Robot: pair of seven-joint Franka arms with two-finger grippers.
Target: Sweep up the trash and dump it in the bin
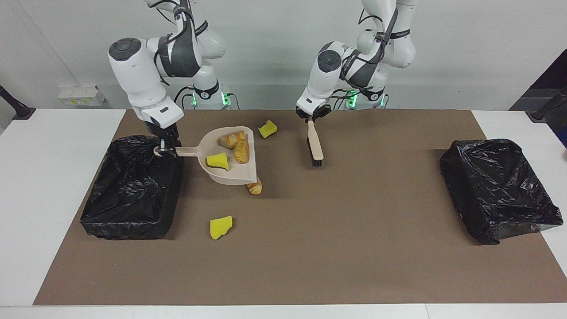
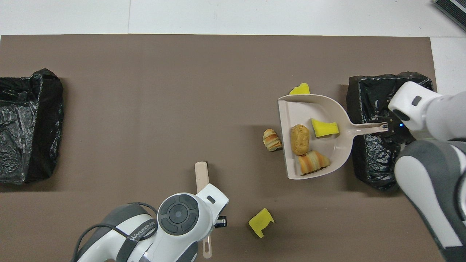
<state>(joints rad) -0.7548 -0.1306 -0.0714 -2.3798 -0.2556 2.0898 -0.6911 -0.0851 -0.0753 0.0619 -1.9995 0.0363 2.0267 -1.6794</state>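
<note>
My left gripper needs to let go of the beige brush, so that it lands on the brown mat [image 2: 208, 215] beside the nearer yellow chunk.
My right gripper [image 1: 165, 149] is shut on the handle of the beige dustpan [image 1: 230, 177], held well above the mat beside the black-lined bin [image 1: 133, 190]. The pan carries a yellow sponge chunk [image 1: 218, 161] and two bread pieces [image 1: 242, 151] [image 1: 231, 139]. A third bread piece [image 1: 254, 187] lies on the mat at the pan's lip. One yellow chunk [image 1: 267, 129] lies nearer to the robots than the pan, another [image 1: 220, 227] farther. My left gripper [image 1: 313, 117] is shut on the beige brush [image 1: 315, 146], which hangs bristles down over the mat, apart from the pan.
A second black-lined bin [image 1: 496, 190] stands at the left arm's end of the table. The brown mat [image 1: 336, 248] covers most of the white table. In the overhead view the pan [image 2: 291, 109] partly covers the farther yellow chunk [image 2: 299, 89].
</note>
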